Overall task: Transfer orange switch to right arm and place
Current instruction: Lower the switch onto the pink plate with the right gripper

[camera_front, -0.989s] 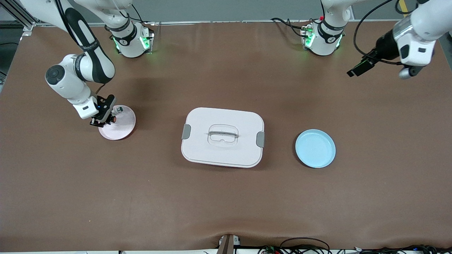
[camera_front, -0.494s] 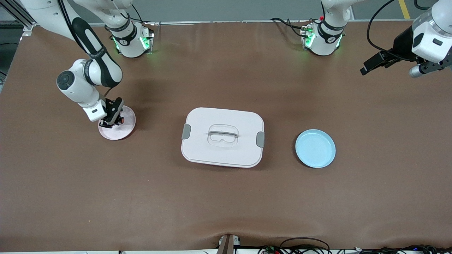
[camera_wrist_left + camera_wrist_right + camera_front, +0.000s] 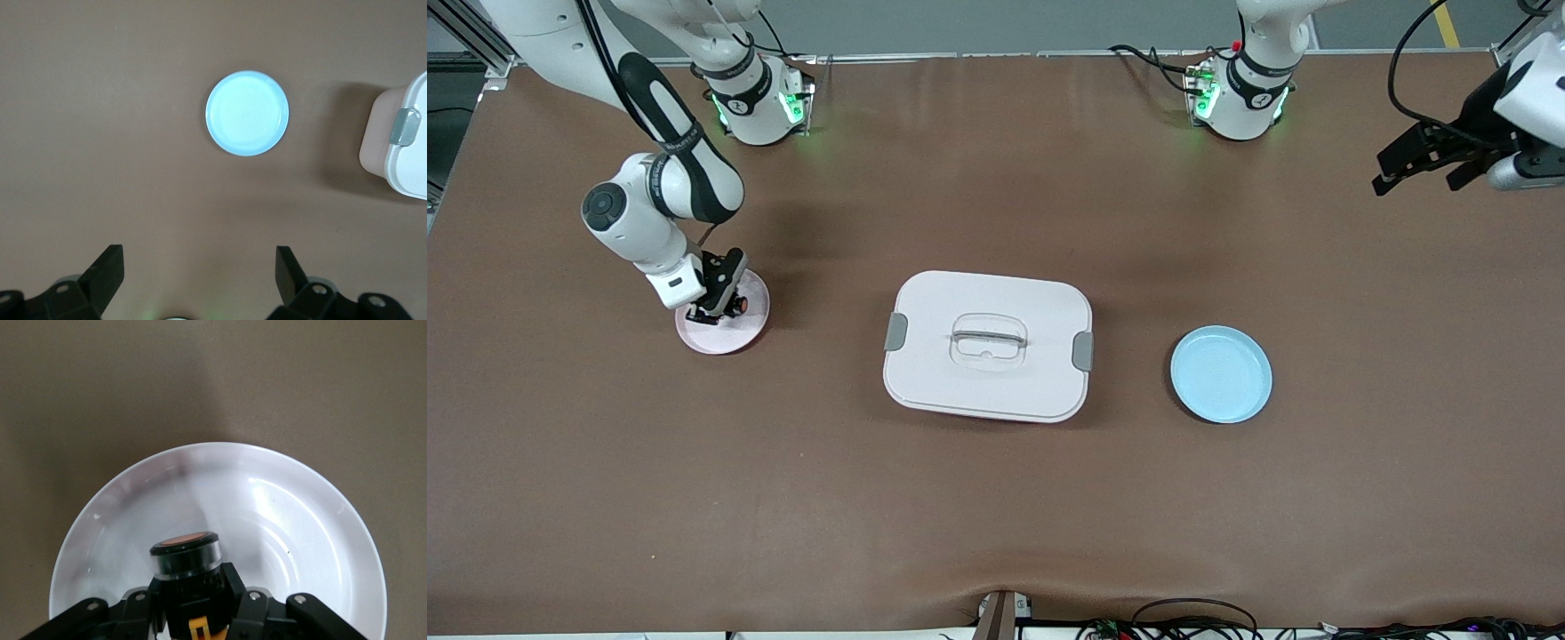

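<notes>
My right gripper needs to set the orange switch down near the middle of the pink plate (image 3: 734, 316) (image 3: 199, 588). It is held low over the plate now.
The orange switch (image 3: 735, 305) has a black cylindrical body and a round orange end. My right gripper (image 3: 716, 306) is shut on it, low over the pink plate (image 3: 738, 336) at the right arm's end of the table. In the right wrist view the switch (image 3: 185, 559) sticks out from between the fingers of the right gripper (image 3: 193, 603), with the plate (image 3: 300, 520) just beneath it. My left gripper (image 3: 1416, 167) hangs open and holds nothing, high over the left arm's end of the table. The left wrist view shows the left gripper (image 3: 198, 270) with its black fingers (image 3: 107, 270) wide apart above bare table.
A white lidded box (image 3: 987, 345) with grey latches and a clear handle sits mid-table; its corner (image 3: 400, 150) shows in the left wrist view. A light blue plate (image 3: 1221, 373), holding nothing, lies between the box and the left arm's end, and the blue plate (image 3: 247, 113) also appears in the left wrist view.
My right gripper has shifted with the switch from the pink plate's edge to over its middle. My left arm has swung farther out toward its end of the table.
</notes>
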